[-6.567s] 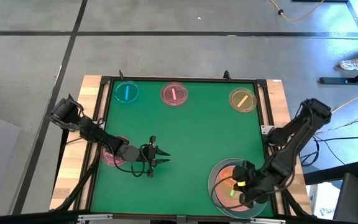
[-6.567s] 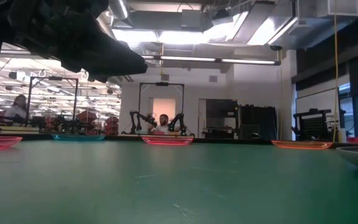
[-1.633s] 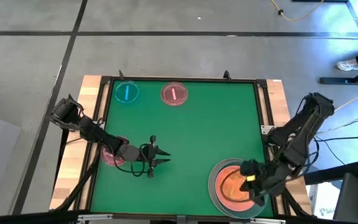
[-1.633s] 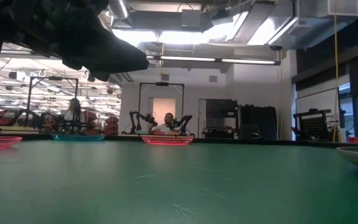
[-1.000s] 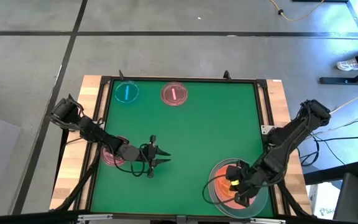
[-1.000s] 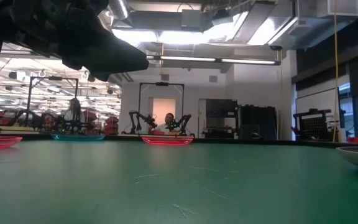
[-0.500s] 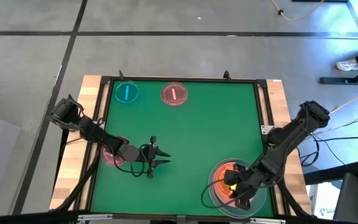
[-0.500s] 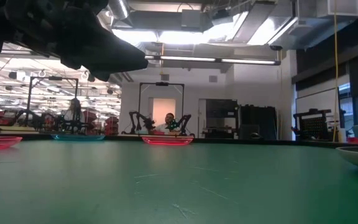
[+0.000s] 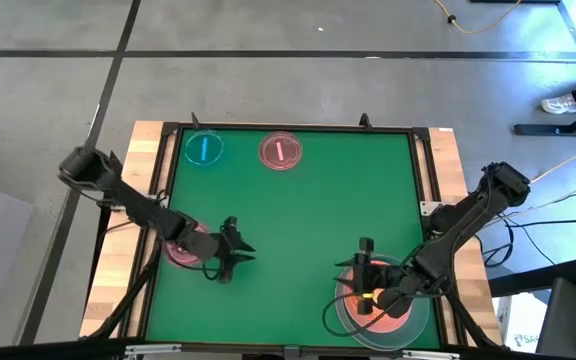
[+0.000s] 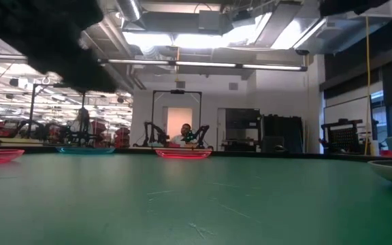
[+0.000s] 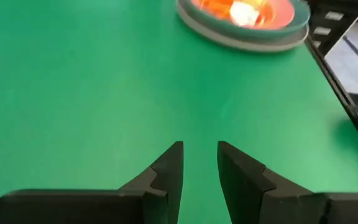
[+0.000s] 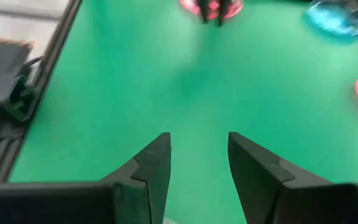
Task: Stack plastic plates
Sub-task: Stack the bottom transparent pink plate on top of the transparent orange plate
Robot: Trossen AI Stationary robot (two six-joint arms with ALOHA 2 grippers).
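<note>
Next, the left gripper returns to the pink plate under its own arm and closes on that plate's near-side rim (image 9: 185, 266).
A stack of plastic plates (image 9: 393, 318) sits at the near right: a large grey-white one at the bottom, a teal rim above it and orange-red plates on top. It also shows in the left wrist view (image 11: 244, 15). My right gripper (image 9: 366, 252) stands open at the stack's far edge, pointing left across the mat, with nothing between its fingers (image 12: 154, 168). A small blue plate (image 9: 205, 148) and a small pink plate (image 9: 280, 151) lie flat at the far edge. My left gripper (image 9: 240, 250) is open and empty at the left, just past a pink plate (image 9: 180, 246).
A raised dark frame (image 9: 423, 170) borders the green mat, with wooden strips outside it. The mat's middle (image 9: 308, 220) is bare between the two arms. In the low view the far plates (image 10: 182, 154) lie in a row in front of the room behind.
My right gripper has left the top plate lying on the stack and gone from above the stack toward its far edge, turning to point left across the mat. That plate showed tilted in the low view and now lies flat. My left gripper has drawn back slightly toward the left edge.
</note>
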